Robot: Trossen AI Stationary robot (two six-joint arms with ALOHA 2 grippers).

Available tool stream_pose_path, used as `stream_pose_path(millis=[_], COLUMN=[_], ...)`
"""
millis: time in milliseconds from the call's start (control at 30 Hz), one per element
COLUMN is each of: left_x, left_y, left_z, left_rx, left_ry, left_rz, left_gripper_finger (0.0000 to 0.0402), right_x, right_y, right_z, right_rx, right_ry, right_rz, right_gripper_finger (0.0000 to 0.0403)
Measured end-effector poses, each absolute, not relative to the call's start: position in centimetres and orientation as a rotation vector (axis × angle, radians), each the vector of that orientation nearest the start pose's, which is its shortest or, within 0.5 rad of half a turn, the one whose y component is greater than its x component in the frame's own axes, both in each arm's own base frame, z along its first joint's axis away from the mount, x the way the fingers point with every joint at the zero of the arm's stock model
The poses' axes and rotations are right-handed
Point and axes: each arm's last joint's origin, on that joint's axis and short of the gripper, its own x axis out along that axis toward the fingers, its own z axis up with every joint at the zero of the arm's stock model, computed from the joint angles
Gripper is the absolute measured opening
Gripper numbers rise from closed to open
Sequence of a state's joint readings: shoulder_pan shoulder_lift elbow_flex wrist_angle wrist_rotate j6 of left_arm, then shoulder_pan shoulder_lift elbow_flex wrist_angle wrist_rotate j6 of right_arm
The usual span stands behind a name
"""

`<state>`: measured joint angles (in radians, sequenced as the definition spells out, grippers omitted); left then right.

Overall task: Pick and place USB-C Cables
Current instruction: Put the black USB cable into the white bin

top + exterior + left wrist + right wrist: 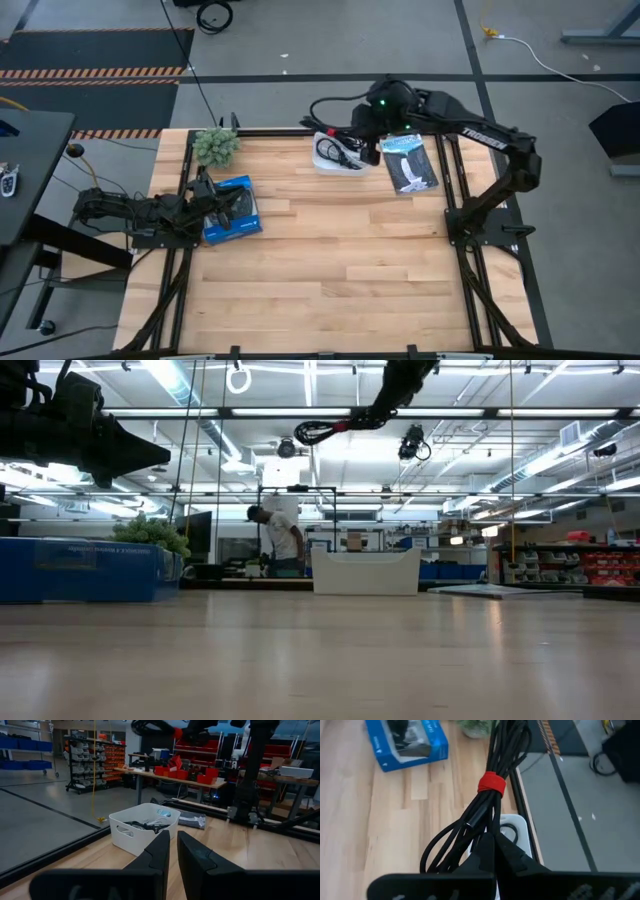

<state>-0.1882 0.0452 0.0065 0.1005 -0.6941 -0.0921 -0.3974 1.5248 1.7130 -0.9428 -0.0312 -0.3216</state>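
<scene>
The robot's right gripper should release the black USB-C cable, still high above the bin, on top of the coiled cables inside the white bin [341, 155].
The black USB-C cable with the red tie [491, 782] is a coiled bundle held by my right gripper [492, 837], high above the white bin [335, 155] at the table's far edge. In the low view this cable [320, 430] hangs in the air over the bin [365, 572]. Inside the bin [142, 827] lie more coiled cables: black, white and a light blue one [162, 812]. My left gripper [173, 851] is shut and holds nothing; it waits at the table's left side over the blue box [232, 208]. My right gripper pinches the black cable's bundled strands [480, 831] between its two fingers, at the end of the coil on the near side of the red tie. The coil reaches out ahead of the fingers. It is lifted clear of the bin and the table.
A blue retail box [407, 740] lies at the table's left, with a small green plant [215, 145] at the far left corner. A grey-blue packet [410, 162] lies right of the bin. Bare wood spans the middle and near side. A person [280, 535] stands far behind the table.
</scene>
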Motion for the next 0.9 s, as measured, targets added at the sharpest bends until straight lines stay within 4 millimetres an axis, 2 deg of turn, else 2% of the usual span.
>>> stream_pose_path(millis=[267,400,600,900], left_x=[9.5,9.5,9.5,9.5], left_y=[0.1,0.1,0.1,0.1], left_z=[17.2,17.1,17.1,17.2], left_rx=[-0.117,-0.117,-0.117,-0.117], left_ry=[-0.08,-0.08,-0.08,-0.08], left_rz=[0.503,0.503,0.503,0.503], left_gripper_finger=[0.0043,0.0043,0.0043,0.0043], right_x=[28.4,29.1,30.4,29.8], right_y=[-12.8,-14.0,-17.0,-21.2], right_z=[39.9,38.2,35.0,31.6], right_rx=[-0.18,-0.176,-0.178,-0.043], right_ry=[0.832,0.918,1.039,1.166], right_rz=[-0.202,-0.177,-0.165,-0.233], right_gripper_finger=[0.0,0.0,0.0,0.0])
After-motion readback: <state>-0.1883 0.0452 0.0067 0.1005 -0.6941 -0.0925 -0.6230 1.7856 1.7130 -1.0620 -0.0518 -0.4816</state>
